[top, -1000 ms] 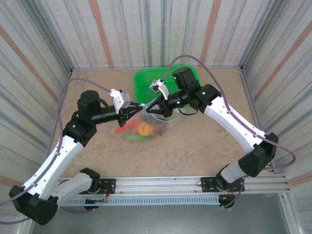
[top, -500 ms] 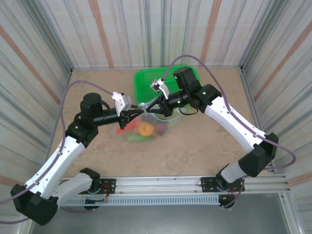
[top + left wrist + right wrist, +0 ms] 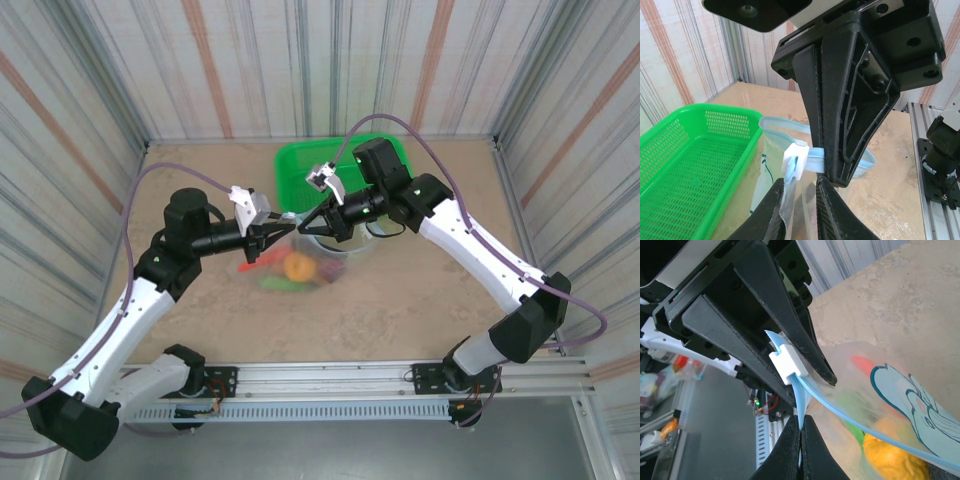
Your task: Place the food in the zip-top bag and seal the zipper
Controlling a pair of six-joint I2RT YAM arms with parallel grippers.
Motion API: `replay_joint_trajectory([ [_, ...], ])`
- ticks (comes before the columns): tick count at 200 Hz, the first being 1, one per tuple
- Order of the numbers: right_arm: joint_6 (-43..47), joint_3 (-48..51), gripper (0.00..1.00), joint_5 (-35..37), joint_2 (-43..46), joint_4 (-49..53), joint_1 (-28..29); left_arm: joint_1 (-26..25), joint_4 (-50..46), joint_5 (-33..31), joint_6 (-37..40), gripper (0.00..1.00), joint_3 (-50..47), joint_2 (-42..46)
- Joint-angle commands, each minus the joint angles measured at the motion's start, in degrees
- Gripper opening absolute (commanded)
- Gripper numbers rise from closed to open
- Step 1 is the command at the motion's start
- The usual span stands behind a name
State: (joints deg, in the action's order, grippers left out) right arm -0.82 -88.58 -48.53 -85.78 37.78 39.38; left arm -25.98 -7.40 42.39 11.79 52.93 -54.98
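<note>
The robot's right gripper is pinching the zipper next to the white slider, so it should open and take the slider (image 3: 788, 364) while the left gripper holds the end of the zipper.
The clear zip-top bag (image 3: 300, 262) hangs between both grippers above the table. Through it I see an orange carrot (image 3: 262, 262), a yellow-orange ball (image 3: 296, 265), green pieces (image 3: 283, 283) and a purple piece (image 3: 328, 267). My right gripper (image 3: 801, 432) is shut on the light blue zipper (image 3: 850, 400) next to the white slider. My left gripper (image 3: 799, 182) is open around the end of the zipper, at the white slider (image 3: 794, 159); the bag film hangs in the gap. The grippers (image 3: 287, 228) (image 3: 303, 222) nearly touch. The blue elephant print (image 3: 912, 395) faces the right wrist view.
The green mesh basket (image 3: 300, 165) stands on the table just behind the bag, and its near wall (image 3: 690, 165) is close beside the left gripper. Striped walls close in the sandy table (image 3: 420, 290) on three sides.
My left arm has lowered slightly. The bag stays hanging between both grippers; the right arm has barely moved.
</note>
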Motion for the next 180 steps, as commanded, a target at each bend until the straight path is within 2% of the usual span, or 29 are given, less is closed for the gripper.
replay_joint_trajectory([
  [1,-0.36,-0.3,0.0,-2.97,-0.26,0.6,0.59,0.18,-0.04,1.0,0.49,0.21,1.68,-0.02],
  [22,-0.16,-0.28,0.0,-2.66,-0.47,1.14,0.68,0.15,-0.14,1.28,0.59,0.16,1.74,0.02],
  [38,0.33,-0.28,0.0,-1.7,-0.68,1.8,0.65,0.14,-0.38,1.52,1.35,0.0,1.65,0.21],
  [53,0.77,-1.12,0.0,1.03,-0.83,2.84,0.24,0.14,-0.53,0.98,1.97,0.0,1.25,0.56],
  [67,0.91,-2.22,0.21,6.94,-0.41,2.79,0.17,0.14,0.13,-0.45,2.05,0.0,0.34,1.01],
  [81,2.86,-2.78,0.24,12.82,0.83,1.64,0.25,0.19,0.96,-1.45,2.28,0.0,-0.76,1.56],
  [90,7.22,-1.88,0.25,15.81,2.41,-0.24,0.6,0.15,1.31,-1.57,2.27,0.0,-1.3,1.63],
  [100,13.86,0.15,0.32,18.9,4.35,-1.77,1.41,0.14,1.35,-1.44,2.3,0.0,-1.59,1.64],
  [111,22.87,1.58,0.33,18.37,6.04,-1.73,1.92,0.18,1.55,-1.31,2.44,0.0,-1.96,1.63],
  [122,27.26,1.3,0.32,17.81,6.79,-1.7,2.1,0.15,1.83,-0.95,2.48,0.0,-2.45,1.79],
  [154,39.01,-4.69,0.31,6.41,4.58,5.49,1.09,0.14,3.45,-0.34,2.27,0.0,-3.78,1.81],
  [180,42.49,-7.83,0.28,1.21,1.1,7.7,0.42,0.14,4.04,-0.13,2.19,0.0,-4.15,1.75],
])
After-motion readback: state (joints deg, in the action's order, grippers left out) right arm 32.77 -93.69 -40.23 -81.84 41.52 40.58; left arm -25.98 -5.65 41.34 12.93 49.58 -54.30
